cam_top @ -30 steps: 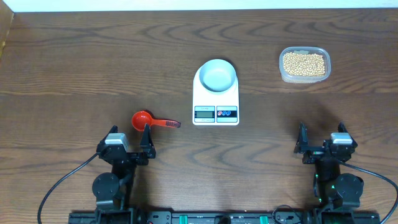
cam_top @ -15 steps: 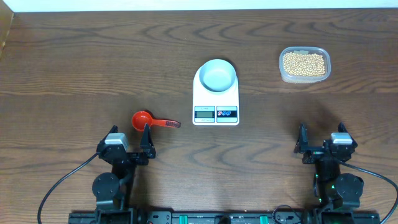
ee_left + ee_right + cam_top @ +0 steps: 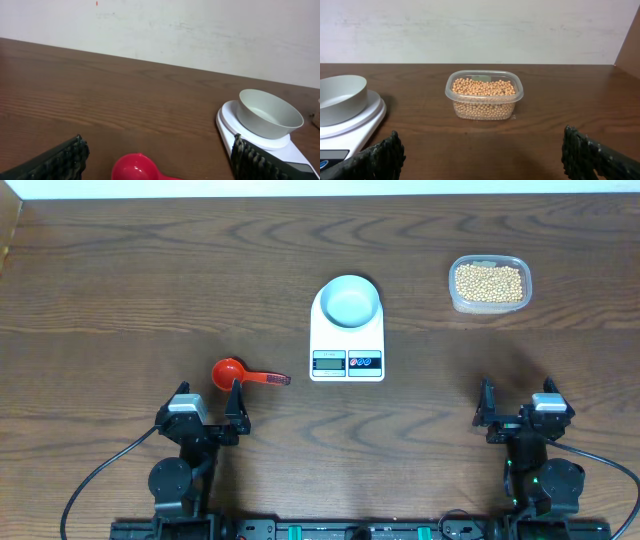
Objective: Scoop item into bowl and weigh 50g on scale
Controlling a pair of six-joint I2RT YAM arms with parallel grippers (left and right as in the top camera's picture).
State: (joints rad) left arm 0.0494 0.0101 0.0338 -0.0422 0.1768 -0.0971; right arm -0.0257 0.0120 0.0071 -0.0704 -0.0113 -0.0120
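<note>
I need to close my left gripper on the near-side rim of the cup (image 3: 224, 387) of the red scoop.
Tan-yellow beans (image 3: 488, 281) fill a clear plastic tub (image 3: 490, 307) at the back right; they also show in the right wrist view (image 3: 483, 87). The empty pale bowl (image 3: 349, 301) sits on the white scale (image 3: 346, 363) at the centre; both show in the left wrist view, bowl (image 3: 269, 113) and scale (image 3: 227, 118). A red scoop (image 3: 232, 373) lies left of the scale, handle pointing right, and shows in the left wrist view (image 3: 141, 168). My left gripper (image 3: 210, 415) is open and empty just in front of the scoop. My right gripper (image 3: 516, 409) is open and empty near the front right.
The dark wooden table (image 3: 150, 290) runs to a pale wall behind. The scale's edge and bowl (image 3: 340, 97) show at the left of the right wrist view. Cables trail from both arm bases at the front edge.
</note>
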